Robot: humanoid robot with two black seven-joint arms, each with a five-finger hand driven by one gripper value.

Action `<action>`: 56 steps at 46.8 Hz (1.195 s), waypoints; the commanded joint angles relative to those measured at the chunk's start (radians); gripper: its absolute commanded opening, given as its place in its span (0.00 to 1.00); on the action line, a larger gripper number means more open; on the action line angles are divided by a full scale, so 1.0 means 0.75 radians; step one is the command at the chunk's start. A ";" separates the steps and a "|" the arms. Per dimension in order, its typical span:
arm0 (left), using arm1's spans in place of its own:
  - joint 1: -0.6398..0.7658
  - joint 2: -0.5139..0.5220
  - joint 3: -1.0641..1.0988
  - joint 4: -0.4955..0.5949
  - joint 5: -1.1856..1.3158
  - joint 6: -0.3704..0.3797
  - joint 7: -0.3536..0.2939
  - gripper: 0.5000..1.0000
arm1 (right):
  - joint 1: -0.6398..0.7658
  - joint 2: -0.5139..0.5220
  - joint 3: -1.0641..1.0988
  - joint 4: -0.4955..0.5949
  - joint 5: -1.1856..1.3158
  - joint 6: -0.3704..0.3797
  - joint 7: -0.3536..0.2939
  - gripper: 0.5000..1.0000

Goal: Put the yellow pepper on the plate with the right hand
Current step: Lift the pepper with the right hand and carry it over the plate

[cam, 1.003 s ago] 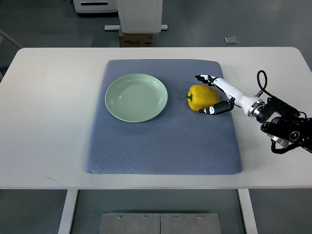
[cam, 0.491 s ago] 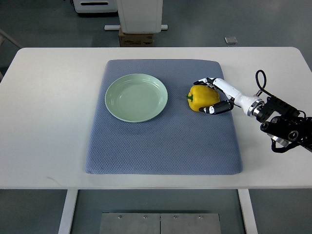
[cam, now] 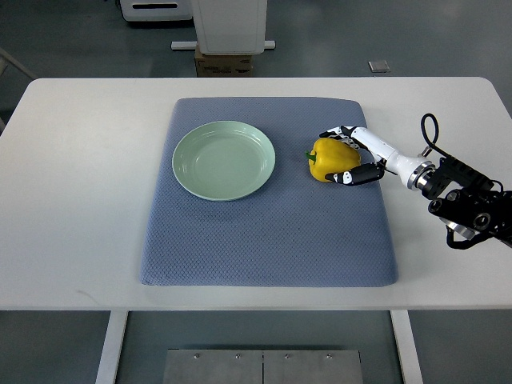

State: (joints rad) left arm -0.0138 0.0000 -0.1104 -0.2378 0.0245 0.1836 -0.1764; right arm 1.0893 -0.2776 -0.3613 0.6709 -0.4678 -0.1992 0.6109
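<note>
The yellow pepper will sit on the pale green plate's rim (cam: 257,151) closest to my arm after my right gripper releases it.
A yellow pepper (cam: 329,160) with a green stem pointing left lies on the blue-grey mat (cam: 268,232), right of centre. My right hand (cam: 342,156) reaches in from the right edge and its fingers (cam: 336,134) curl over the pepper's top while the thumb presses its lower right side, so the hand is shut on it. The pale green plate (cam: 224,160) sits on the mat's upper left, a short gap away from the pepper, with nothing on it. No left arm shows.
The mat lies on a white table (cam: 72,200). The right arm's black wrist and cable (cam: 464,200) sit over the table's right side. Beyond the far table edge stand a white pedestal and a cardboard box (cam: 224,60).
The right hand's fingers have closed from spread beside the pepper to wrapped around it. The pepper has shifted very slightly up.
</note>
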 commanded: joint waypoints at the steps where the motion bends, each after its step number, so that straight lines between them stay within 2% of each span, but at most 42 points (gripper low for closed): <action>1: 0.000 0.000 0.000 0.000 0.000 0.001 0.000 1.00 | 0.002 0.000 0.001 -0.011 0.002 0.000 0.000 0.00; 45: 0.000 0.000 0.000 0.000 0.000 0.001 0.000 1.00 | 0.151 0.002 0.022 -0.001 0.020 0.000 0.000 0.00; 56: 0.000 0.000 0.000 0.000 0.000 0.001 0.000 1.00 | 0.159 0.137 0.060 -0.015 0.022 0.000 0.000 0.00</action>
State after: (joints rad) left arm -0.0137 0.0000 -0.1105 -0.2379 0.0245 0.1838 -0.1764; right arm 1.2089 -0.1949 -0.3227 0.6634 -0.4512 -0.1993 0.6109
